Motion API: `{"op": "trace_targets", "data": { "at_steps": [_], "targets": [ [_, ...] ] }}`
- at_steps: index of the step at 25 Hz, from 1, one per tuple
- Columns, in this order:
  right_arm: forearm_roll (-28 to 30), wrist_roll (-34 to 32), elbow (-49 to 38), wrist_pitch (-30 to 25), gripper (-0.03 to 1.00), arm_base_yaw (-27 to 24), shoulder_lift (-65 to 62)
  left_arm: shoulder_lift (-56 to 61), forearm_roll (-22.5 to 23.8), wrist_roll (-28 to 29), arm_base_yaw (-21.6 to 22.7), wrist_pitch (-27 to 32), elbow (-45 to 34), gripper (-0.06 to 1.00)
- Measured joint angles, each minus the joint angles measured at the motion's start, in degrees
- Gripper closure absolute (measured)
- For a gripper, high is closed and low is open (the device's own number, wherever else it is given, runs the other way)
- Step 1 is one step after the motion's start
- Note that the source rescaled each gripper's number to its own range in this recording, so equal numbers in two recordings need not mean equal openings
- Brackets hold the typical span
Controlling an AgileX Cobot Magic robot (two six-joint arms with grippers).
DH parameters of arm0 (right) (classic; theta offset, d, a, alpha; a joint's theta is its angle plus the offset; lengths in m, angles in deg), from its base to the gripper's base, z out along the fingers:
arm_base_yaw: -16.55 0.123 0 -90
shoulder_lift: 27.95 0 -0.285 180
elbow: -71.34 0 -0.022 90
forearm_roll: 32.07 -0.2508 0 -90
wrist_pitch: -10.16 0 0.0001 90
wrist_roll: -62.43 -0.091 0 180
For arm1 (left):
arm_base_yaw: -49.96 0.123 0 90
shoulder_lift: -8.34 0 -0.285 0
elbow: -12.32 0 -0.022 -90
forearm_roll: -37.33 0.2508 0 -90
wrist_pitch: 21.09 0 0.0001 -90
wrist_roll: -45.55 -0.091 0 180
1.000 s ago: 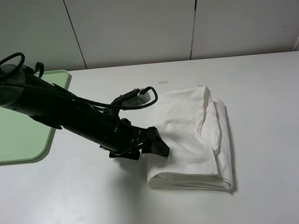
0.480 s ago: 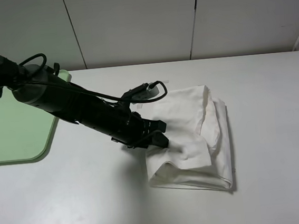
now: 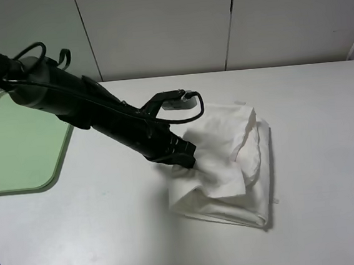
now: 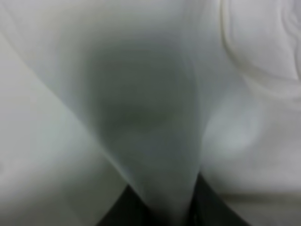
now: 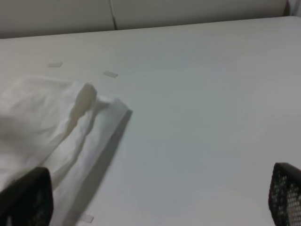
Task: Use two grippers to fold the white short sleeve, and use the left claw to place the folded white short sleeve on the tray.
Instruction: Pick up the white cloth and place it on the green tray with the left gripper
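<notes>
My left gripper has the white short sleeve to put down. It will set the sleeve down inside the pale green tray (image 3: 19, 136), by the tray's rim facing the middle of the table.
The white short sleeve (image 3: 230, 165) lies folded and wrinkled on the table, right of centre. My left gripper (image 3: 182, 157) reaches in from the left and is shut on the shirt's near left edge, which bunches up toward the claw. In the left wrist view white cloth (image 4: 150, 94) fills the picture and narrows down between the two dark fingers (image 4: 117, 209). The right gripper (image 5: 155, 200) is open, its fingertips (image 5: 26, 197) far apart above bare table beside the shirt (image 5: 42, 122); it does not show in the high view. The pale green tray (image 3: 16, 154) lies at the far left.
White wall panels (image 3: 154, 28) stand behind the table's back edge. Small tape strips (image 5: 110, 74) are stuck to the tabletop near the shirt. The left arm (image 3: 80, 104) and its cable loop (image 3: 183, 103) stretch between tray and shirt.
The left gripper slid onto the shirt's left edge and closed on it. The cloth there has lifted and bunched, and the arm has risen a little.
</notes>
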Motion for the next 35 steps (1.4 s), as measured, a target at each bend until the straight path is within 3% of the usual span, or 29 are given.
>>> {"op": "trace_targets", "data": {
  "at_steps": [3, 7, 8, 9, 10, 11, 12, 14, 15, 16, 19, 24, 27, 32, 35],
  "targets": [
    [0.0, 0.0, 0.0, 0.0, -0.03, 0.0, 0.0, 3.2, 14.2, 7.0, 1.4, 0.0, 0.4, 0.85],
    [0.0, 0.0, 0.0, 0.0, -0.03, 0.0, 0.0, 8.0, 36.6, 22.5, 4.4, 0.2, 0.5, 0.85],
    [0.0, 0.0, 0.0, 0.0, -0.03, 0.0, 0.0, 8.0, 36.6, 22.5, 4.4, 0.2, 0.5, 0.85],
    [0.0, 0.0, 0.0, 0.0, -0.03, 0.0, 0.0, 9.7, 44.4, 28.6, 5.8, 0.4, 0.5, 0.85],
    [0.0, 0.0, 0.0, 0.0, -0.03, 0.0, 0.0, 10.7, 49.1, 31.6, 6.9, 0.7, 0.5, 0.85],
    [0.0, 0.0, 0.0, 0.0, -0.03, 0.0, 0.0, 10.7, 49.1, 31.6, 6.9, 0.7, 0.5, 0.85],
    [0.0, 0.0, 0.0, 0.0, -0.03, 0.0, 0.0, 11.9, 60.5, 40.6, 9.2, 2.2, 0.5, 0.85],
    [0.0, 0.0, 0.0, 0.0, -0.03, 0.0, 0.0, 12.1, 72.1, 48.1, 12.8, 4.2, 0.5, 0.85],
    [0.0, 0.0, 0.0, 0.0, -0.03, 0.0, 0.0, 12.1, 72.1, 48.1, 12.8, 4.2, 0.5, 0.85],
    [0.0, 0.0, 0.0, 0.0, -0.03, 0.0, 0.0, 12.1, 75.7, 49.8, 14.0, 5.1, 0.5, 0.85],
    [0.0, 0.0, 0.0, 0.0, -0.03, 0.0, 0.0, 12.2, 80.2, 52.2, 15.5, 6.3, 0.5, 0.85],
    [0.0, 0.0, 0.0, 0.0, -0.03, 0.0, 0.0, 12.6, 98.6, 61.4, 20.5, 7.3, 0.5, 0.85],
    [0.0, 0.0, 0.0, 0.0, -0.03, 0.0, 0.0, 12.6, 105.1, 65.8, 22.2, 6.3, 0.5, 0.85],
    [0.0, 0.0, 0.0, 0.0, -0.03, 0.0, 0.0, 12.6, 112.0, 70.7, 24.3, 5.3, 0.5, 0.85],
    [0.0, 0.0, 0.0, 0.0, -0.03, 0.0, 0.0, 12.6, 118.2, 77.7, 27.9, 3.9, 0.5, 0.85]
  ]
}}
